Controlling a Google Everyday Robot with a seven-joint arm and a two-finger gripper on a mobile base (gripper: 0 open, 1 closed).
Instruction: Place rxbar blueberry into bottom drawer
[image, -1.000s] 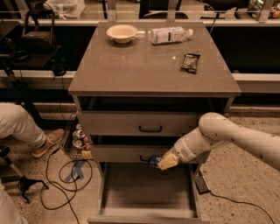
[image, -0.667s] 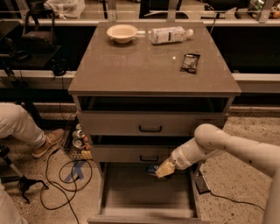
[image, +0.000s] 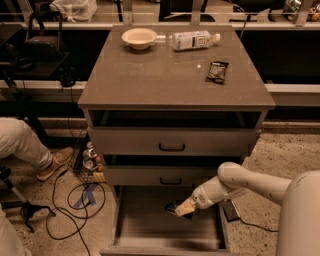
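Note:
Next, my gripper lets go of the rxbar blueberry on the middle of the bottom drawer's plain bottom (image: 175, 219).
The bottom drawer (image: 150, 235) is pulled out below the cabinet, a wide shallow tray with a plain floor. My gripper (image: 183, 209) reaches in from the right on a white arm and hangs over the drawer's middle, a little above its floor. It is shut on the rxbar blueberry (image: 173, 207), whose dark blue end sticks out to the left of the fingers.
On the cabinet top (image: 150, 75) stand a cream bowl (image: 139, 37), a lying clear bottle (image: 195, 40) and a black-brown snack packet (image: 217, 71). Two upper drawers with black handles (image: 172, 147) are above. A person's leg and shoe (image: 30, 150) and cables (image: 75, 200) lie left.
My gripper has moved down and slightly left with the bar, from in front of the middle drawer to over the open bottom drawer.

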